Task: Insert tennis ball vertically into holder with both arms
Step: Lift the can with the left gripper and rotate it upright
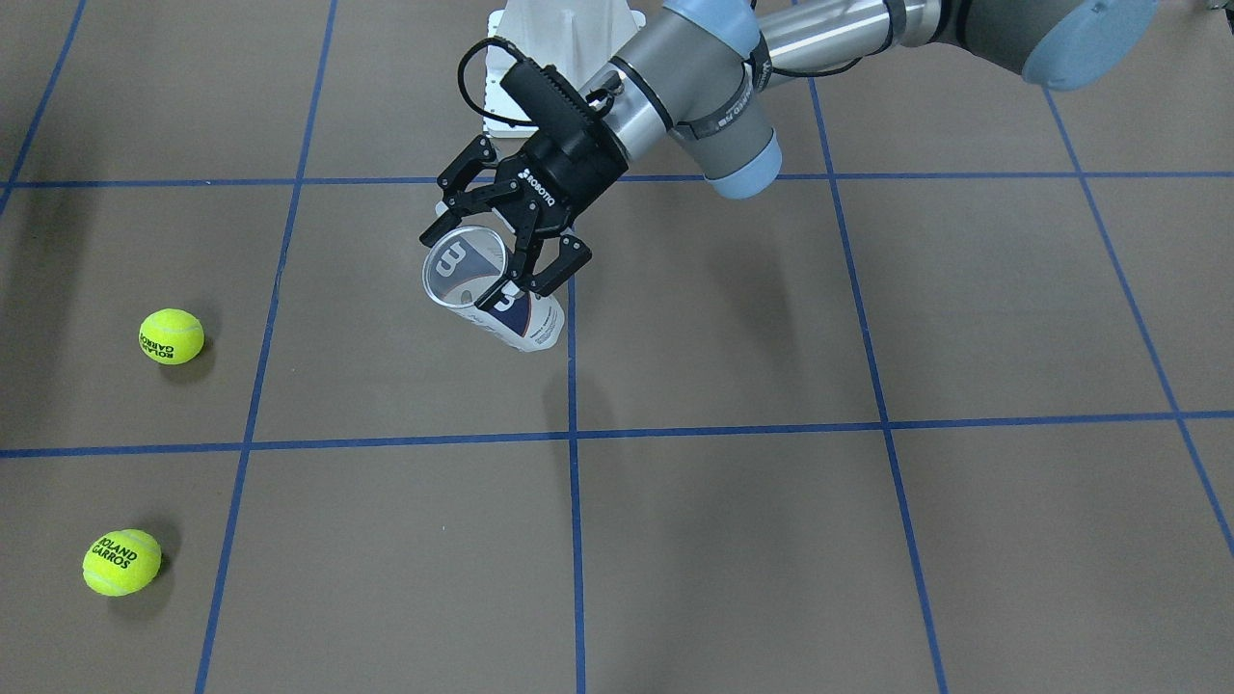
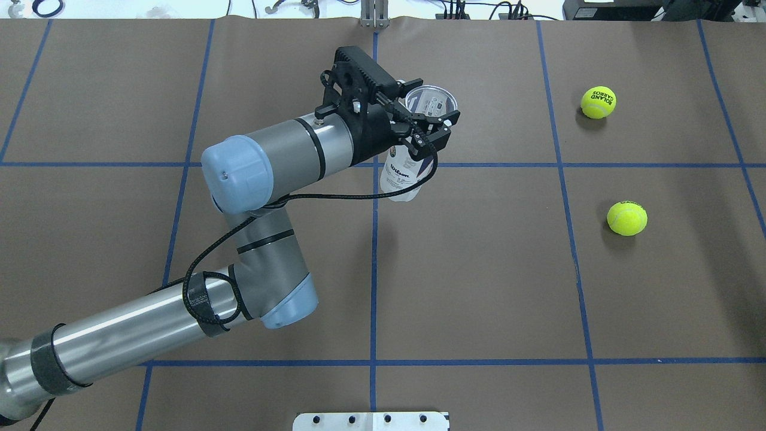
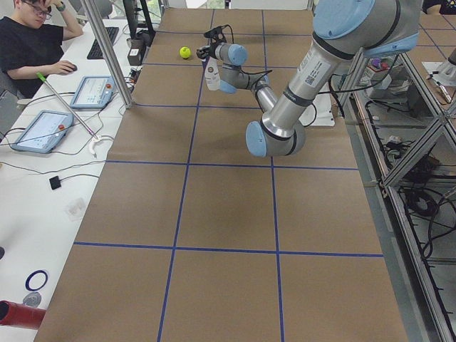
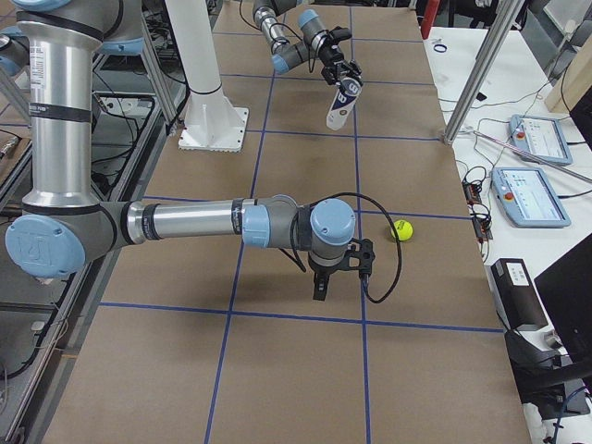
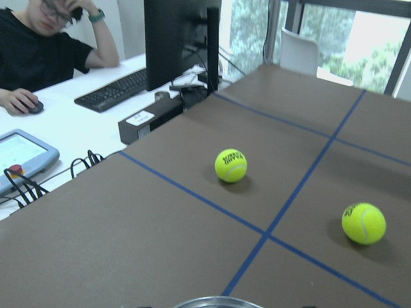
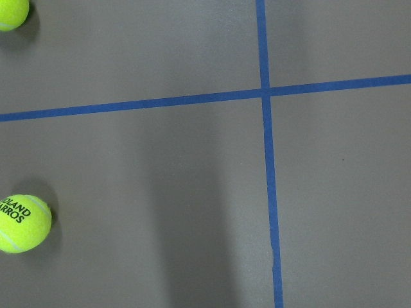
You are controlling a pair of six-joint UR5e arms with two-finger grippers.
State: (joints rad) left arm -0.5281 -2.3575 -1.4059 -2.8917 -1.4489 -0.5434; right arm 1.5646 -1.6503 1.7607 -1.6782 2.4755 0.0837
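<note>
Next, my left gripper lets go of the holder beside the blue tape line from the white bracket point(image 1: 599, 380), close to the middle crossing, where I should let it go.
My left gripper point(image 1: 485, 258) is shut on the holder point(image 1: 522, 324), a clear can with a white and navy label. It grips the can near the open mouth and holds it mouth up, slightly tilted, above the table's middle; both show in the overhead view, the gripper point(image 2: 428, 114) and the holder point(image 2: 403, 174). Two yellow tennis balls point(image 1: 172, 335) point(image 1: 121, 562) lie on the table, also seen from overhead point(image 2: 598, 102) point(image 2: 626, 218). My right gripper point(image 4: 339, 275) shows only in the exterior right view, pointing down near a ball point(image 4: 400, 228); it is open.
The white base bracket point(image 2: 371, 421) sits at the robot's edge of the table. The brown table has blue tape lines. An operator point(image 3: 32, 43) sits at a side desk with tablets point(image 3: 41, 131). The can's rim point(image 5: 212, 301) shows at the bottom of the left wrist view.
</note>
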